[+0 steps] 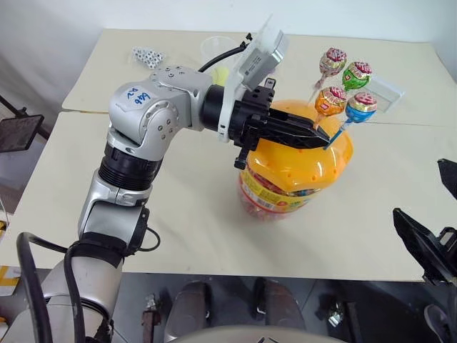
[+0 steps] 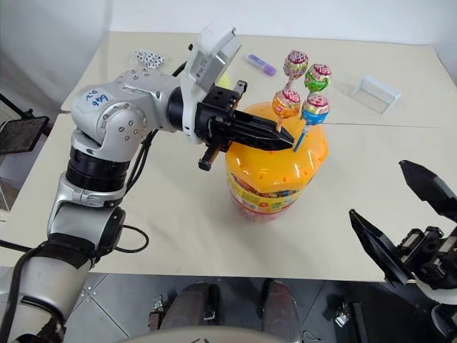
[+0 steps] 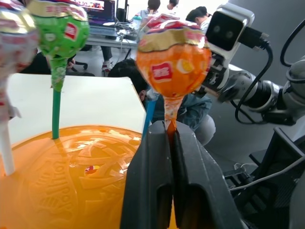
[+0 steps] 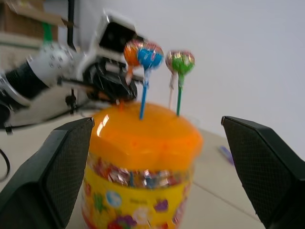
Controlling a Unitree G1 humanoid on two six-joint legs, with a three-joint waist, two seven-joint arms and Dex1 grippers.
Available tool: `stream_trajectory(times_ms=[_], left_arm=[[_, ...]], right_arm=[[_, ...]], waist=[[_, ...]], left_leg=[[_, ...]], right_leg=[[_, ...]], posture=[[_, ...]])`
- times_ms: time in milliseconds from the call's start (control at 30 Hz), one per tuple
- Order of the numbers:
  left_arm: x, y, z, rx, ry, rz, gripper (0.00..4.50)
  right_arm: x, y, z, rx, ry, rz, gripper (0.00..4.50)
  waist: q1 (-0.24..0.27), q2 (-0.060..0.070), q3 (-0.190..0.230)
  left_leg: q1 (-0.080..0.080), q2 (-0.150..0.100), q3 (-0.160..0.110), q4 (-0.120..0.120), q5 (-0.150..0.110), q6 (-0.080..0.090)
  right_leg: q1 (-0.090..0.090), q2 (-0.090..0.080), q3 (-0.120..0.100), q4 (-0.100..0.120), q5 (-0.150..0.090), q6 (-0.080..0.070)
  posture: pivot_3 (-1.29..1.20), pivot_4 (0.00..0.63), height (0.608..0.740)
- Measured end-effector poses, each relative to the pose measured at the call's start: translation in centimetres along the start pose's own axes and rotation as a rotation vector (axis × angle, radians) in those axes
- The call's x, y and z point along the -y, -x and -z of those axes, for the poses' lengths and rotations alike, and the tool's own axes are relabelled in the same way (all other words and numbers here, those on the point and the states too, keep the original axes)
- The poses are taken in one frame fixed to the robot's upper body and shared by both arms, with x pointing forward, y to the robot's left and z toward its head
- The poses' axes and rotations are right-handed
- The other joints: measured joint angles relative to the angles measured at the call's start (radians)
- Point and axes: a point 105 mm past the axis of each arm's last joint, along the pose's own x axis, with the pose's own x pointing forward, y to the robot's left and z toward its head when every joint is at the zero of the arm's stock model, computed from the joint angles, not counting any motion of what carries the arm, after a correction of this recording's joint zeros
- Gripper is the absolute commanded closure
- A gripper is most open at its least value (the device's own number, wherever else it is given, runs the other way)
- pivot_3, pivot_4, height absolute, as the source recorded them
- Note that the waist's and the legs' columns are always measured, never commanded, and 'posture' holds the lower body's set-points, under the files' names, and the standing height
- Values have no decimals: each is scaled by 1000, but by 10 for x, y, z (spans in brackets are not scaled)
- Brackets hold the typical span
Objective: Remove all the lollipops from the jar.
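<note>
Next, I release the orange lollipop from my left gripper on the bare table (image 1: pixel 145 190) next to its arm's black ring, away from the jar.
The jar (image 1: pixel 300 171), a clear tub with a domed orange lid, stands in the middle of the table. Four lollipops stand upright with their sticks in the lid: orange (image 1: pixel 330 101), blue (image 1: pixel 361 106), green (image 1: pixel 356 74) and pink (image 1: pixel 333 61). My left gripper (image 1: pixel 321 137) lies level across the lid. In the left wrist view its fingers (image 3: pixel 152 181) are shut on the stick just under the orange lollipop (image 3: pixel 173 62). My right gripper (image 2: pixel 382 191) hangs open off the table's near right edge, facing the jar (image 4: pixel 143 143) and holding nothing.
A small clear cup (image 1: pixel 216 48) and a patch of small speckled pieces (image 1: pixel 146 56) sit at the back left. A purple marker (image 2: pixel 260 64) and a clear tray (image 2: pixel 376 89) lie at the back right. Several people sit far behind the table.
</note>
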Motion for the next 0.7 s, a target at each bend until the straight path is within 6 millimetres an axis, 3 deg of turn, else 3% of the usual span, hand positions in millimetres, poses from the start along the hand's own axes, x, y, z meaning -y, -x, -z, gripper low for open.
stream_trajectory(times_ms=[200, 367, 467, 567, 700], left_arm=[[-4, 10, -22, 160, -13, 62, 4472], [0, 44, -46, 407, -44, 130, 4472], [-3, 68, -48, 452, -12, 88, 4472], [-5, 106, -34, 356, 17, -79, 4472], [-4, 166, 19, 191, 160, -413, 4472]], right_arm=[[-5, -8, -3, 56, -30, -37, 0], [-4, -6, 4, 24, -31, -89, 0], [0, -7, 7, 8, -10, -135, 0], [-1, -12, 12, -14, 1, -237, 0], [-5, -12, 19, -46, -22, -340, 0]], waist=[[0, 0, 0], [-2, 0, 0], [-5, 0, 0], [-13, -1, 0], [-19, -1, 1]], left_leg=[[-1, 0, 1, 1, 0, 0], [-1, 0, 2, 1, 0, 0], [-1, 0, 3, 1, 0, 0], [-1, 0, 7, 0, 0, 0], [-1, 1, 8, -2, 0, 0]], right_leg=[[-3, 0, 1, 2, 0, 0], [-4, 0, 2, 4, 0, 0], [-6, 0, 3, 6, 0, 0], [-11, 0, 7, 11, 0, 0], [-13, 1, 9, 13, 0, 0]], posture=[[0, 150, 740], [0, 150, 740], [0, 150, 740], [0, 150, 740], [0, 150, 740]])
